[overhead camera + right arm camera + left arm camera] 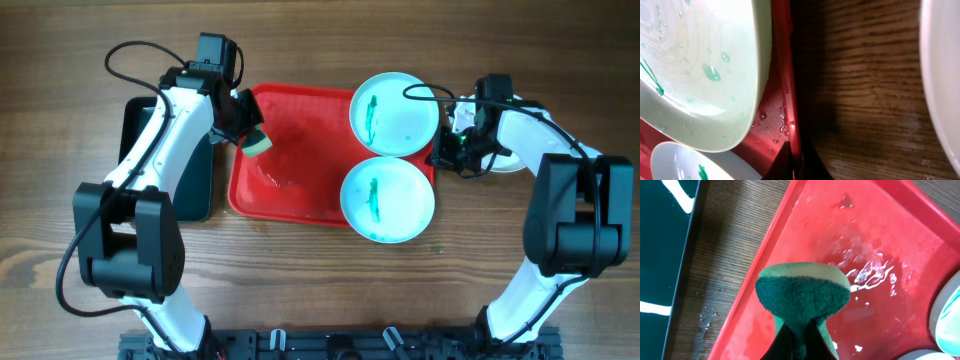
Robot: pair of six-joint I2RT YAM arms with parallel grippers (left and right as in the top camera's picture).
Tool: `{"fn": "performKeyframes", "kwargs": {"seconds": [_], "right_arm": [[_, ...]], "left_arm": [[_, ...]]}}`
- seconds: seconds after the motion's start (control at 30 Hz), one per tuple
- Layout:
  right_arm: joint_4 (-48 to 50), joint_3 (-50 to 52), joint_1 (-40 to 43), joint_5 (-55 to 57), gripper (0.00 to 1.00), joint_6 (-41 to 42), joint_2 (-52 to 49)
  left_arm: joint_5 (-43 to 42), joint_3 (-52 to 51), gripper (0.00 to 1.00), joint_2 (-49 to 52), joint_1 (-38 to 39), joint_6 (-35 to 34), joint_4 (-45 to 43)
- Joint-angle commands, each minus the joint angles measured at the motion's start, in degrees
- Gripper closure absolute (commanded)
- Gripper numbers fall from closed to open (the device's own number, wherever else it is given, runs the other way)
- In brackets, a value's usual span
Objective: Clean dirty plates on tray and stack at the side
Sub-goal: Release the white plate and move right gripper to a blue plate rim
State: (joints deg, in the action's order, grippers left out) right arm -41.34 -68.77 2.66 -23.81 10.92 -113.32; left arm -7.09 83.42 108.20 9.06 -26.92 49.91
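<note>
The red tray's rim beside the back plate is in my right gripper, so that gripper should open and take the front plate (pixel 430 203) by its edge.
The red tray (pixel 290 150) holds two pale turquoise plates with teal-green smears on its right side, one at the back (pixel 395 112) and one at the front (pixel 388 200). A white plate (pixel 508 165) lies on the table to the right of the tray, partly under my right arm. My left gripper (pixel 248 135) is shut on a green sponge (pixel 257 143) over the tray's wet left part (pixel 880 245). My right gripper (pixel 441 155) is shut on the tray's right rim (pixel 785 75), between the back plate (pixel 700 65) and the white plate (pixel 942 75).
A dark green tray (pixel 190 170) lies left of the red tray, under my left arm. Water drops lie on the red tray floor and on the wood (pixel 705 320) beside it. Bare wooden table lies in front of the trays.
</note>
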Motion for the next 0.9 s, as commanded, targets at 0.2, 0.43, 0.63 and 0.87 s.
{"fn": "performKeyframes", "kwargs": {"seconds": [0.2, 0.43, 0.63, 0.87], "right_arm": [[-0.96, -1.66, 0.26, 3.87, 0.80, 0.87, 1.97], [0.28, -2.36, 0.17, 3.91, 0.64, -1.90, 2.03], [4.63, 0.66, -1.33, 4.13, 0.83, -1.95, 1.88], [8.63, 1.90, -2.08, 5.42, 0.96, -6.54, 1.88]], "left_arm": [[0.57, -0.61, 0.96, 0.72, 0.22, -0.52, -0.87], [0.57, -0.61, 0.96, 0.72, 0.22, -0.52, -1.33], [0.57, -0.59, 0.96, 0.72, 0.22, -0.52, -1.29], [0.57, -0.59, 0.96, 0.72, 0.22, -0.52, -1.27]]}}
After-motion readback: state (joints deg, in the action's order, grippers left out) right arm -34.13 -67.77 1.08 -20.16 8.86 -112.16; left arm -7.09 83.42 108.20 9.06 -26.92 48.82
